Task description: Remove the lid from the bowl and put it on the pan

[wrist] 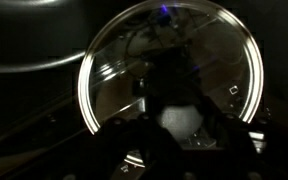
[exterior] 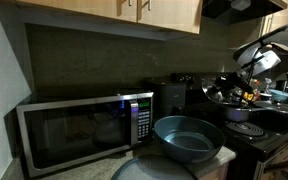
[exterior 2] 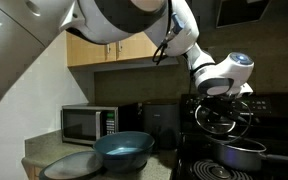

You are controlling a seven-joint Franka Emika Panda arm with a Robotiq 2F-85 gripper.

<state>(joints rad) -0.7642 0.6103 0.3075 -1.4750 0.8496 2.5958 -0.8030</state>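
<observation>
My gripper needs to release the lid inside the large blue-grey bowl [exterior: 186, 139] in front of the microwave. The lid now hangs tilted above the dark pan.
My gripper [exterior 2: 224, 92] hangs over the stove, shut on the centre knob of the lid [exterior 2: 224, 120], and holds it in the air. The lid hangs tilted just above the dark pan [exterior 2: 239, 153] on the stove. In the wrist view the lid [wrist: 219, 55] shows a bright shiny rim, with its knob between my fingers [wrist: 179, 118]. The large blue-grey bowl [exterior: 189, 138] stands open on the counter in front of the microwave, and it shows in both exterior views [exterior 2: 124, 150]. In an exterior view the gripper [exterior: 252, 68] and lid [exterior: 227, 96] are at the far right.
A microwave [exterior: 79, 128] stands on the counter by the wall. A plain grey dome shape [exterior 2: 69, 165] lies next to the bowl. Wooden cabinets [exterior: 134, 12] hang overhead. Several pots and items [exterior: 274, 98] crowd the stove. A dark curved vessel edge [wrist: 29, 45] shows beside the lid.
</observation>
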